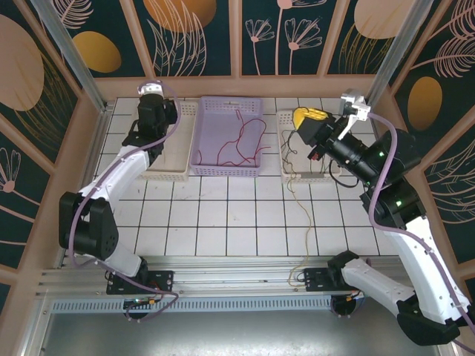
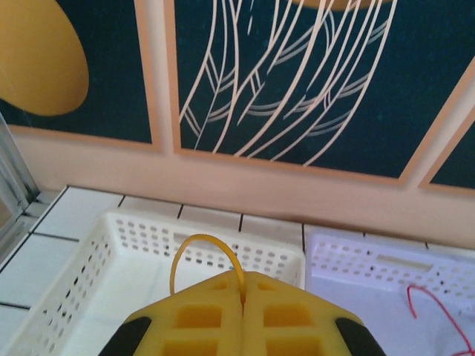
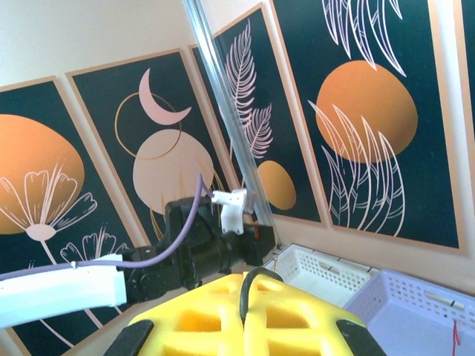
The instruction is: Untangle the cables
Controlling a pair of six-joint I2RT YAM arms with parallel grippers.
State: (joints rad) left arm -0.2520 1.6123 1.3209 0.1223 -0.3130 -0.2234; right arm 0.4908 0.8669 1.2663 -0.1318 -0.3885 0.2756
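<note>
The thin yellow cable will leave my left gripper for the white basket (image 1: 177, 129) beneath it, toward the purple basket's side.
My left gripper (image 2: 243, 278) is shut on a thin yellow cable (image 2: 194, 248), which arches out of the closed jaws over the left white basket (image 2: 89, 259). In the top view this gripper (image 1: 157, 113) hangs above that basket (image 1: 182, 152). My right gripper (image 3: 243, 285) is shut on a black cable (image 3: 251, 280) that loops up from between its fingers. It hovers over the right white basket (image 1: 291, 165), yellow fingers (image 1: 309, 116) raised. A red cable (image 1: 241, 141) lies loose in the purple basket (image 1: 209, 165). A pale yellow cable (image 1: 300, 204) trails from the right basket to the near edge.
Three baskets stand in a row along the back wall. A black cable loop (image 1: 340, 179) hangs by the right basket's near corner. The left arm (image 3: 193, 248) shows across the right wrist view. Open white tiles (image 1: 223, 215) lie between the baskets and the arm bases.
</note>
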